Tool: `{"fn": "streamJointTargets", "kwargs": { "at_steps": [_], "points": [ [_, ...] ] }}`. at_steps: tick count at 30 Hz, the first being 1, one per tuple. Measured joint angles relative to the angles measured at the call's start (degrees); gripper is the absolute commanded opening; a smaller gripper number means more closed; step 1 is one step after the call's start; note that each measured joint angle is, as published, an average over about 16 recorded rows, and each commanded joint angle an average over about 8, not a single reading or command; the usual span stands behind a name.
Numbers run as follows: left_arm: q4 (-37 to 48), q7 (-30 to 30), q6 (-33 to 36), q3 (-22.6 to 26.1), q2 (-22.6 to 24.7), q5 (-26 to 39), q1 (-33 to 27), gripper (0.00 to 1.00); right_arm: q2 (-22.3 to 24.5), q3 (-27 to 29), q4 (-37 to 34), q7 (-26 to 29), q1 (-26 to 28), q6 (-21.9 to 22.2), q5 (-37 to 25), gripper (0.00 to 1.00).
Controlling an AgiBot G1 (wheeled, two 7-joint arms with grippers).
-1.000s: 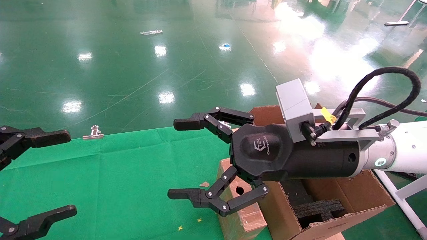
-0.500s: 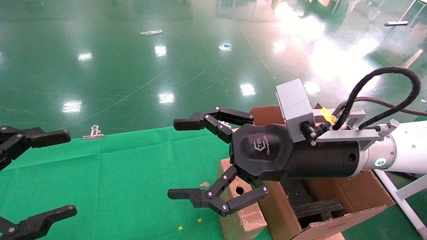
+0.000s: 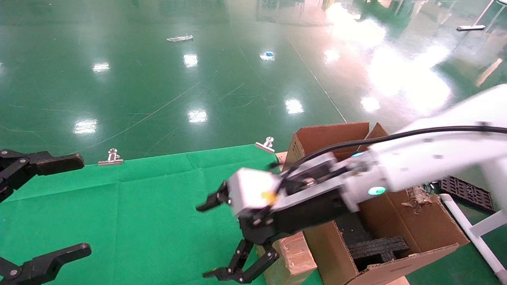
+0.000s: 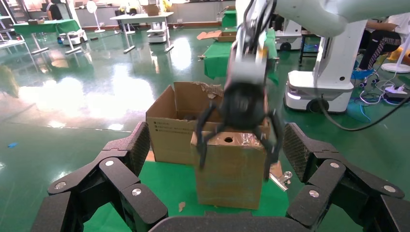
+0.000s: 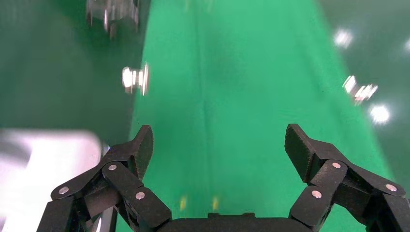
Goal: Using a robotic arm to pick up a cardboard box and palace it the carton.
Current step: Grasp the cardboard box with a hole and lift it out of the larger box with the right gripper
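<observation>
I should close my right gripper across the taped top of the cardboard box [image 3: 294,249], between its round hole and its near end.
The cardboard box [image 3: 292,253] is a slim brown slab standing upright on the green cloth, against the carton's left wall. Its taped top edge with a round hole shows in the left wrist view [image 4: 232,169]. The carton [image 3: 416,233] stands at the right with upright flaps and black foam [image 3: 376,245] inside. My right gripper [image 3: 205,240], on the white arm, is open and tilted downward over the box. In the left wrist view its fingers [image 4: 200,154] are in front of the box, not around it. My left gripper [image 3: 84,204] is open and empty at the left edge.
Two silver binder clips [image 3: 112,156] [image 3: 266,144] hold the green cloth [image 3: 138,206] at the table's far edge. A black crate [image 3: 467,192] and a white pipe frame [image 3: 475,233] lie right of the carton. The glossy green floor lies beyond the table.
My right arm has swung down and rolled from level to pointing downward over the small box, still open. The left gripper has not moved.
</observation>
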Motion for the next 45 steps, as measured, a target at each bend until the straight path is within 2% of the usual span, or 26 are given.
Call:
{"fn": "streamJointTargets", "kwargs": {
  "at_steps": [5,10,22,33,37,45],
  "points": [
    [0.00,0.01,-0.01,0.02,-0.01,-0.01,-0.01,1.00,-2.20,-8.61,0.01,3.05,7.80,-1.07,-6.67,1.00],
    [0.00,0.02,-0.02,0.04,-0.02,-0.03,-0.01,1.00,-2.14,-16.52,-0.03,5.09,15.92,-1.50,-9.21,1.00],
    [0.00,0.05,-0.04,0.09,-0.04,-0.06,-0.02,1.00,-0.16,-36.39,0.00,8.54,34.28,-1.79,-8.65,1.00],
    [0.00,0.07,-0.06,0.14,-0.06,-0.10,-0.03,1.00,-3.83,-54.14,-0.07,14.26,44.30,-1.11,-7.50,1.00],
    [0.00,0.08,-0.07,0.16,-0.06,-0.11,-0.04,1.00,-5.27,-58.39,-0.51,20.62,46.82,-0.50,-7.08,1.00],
    [0.00,0.10,-0.08,0.19,-0.08,-0.13,-0.04,1.00,-5.68,-62.54,-4.65,40.94,48.47,0.93,-2.44,1.00]
  ]
}}
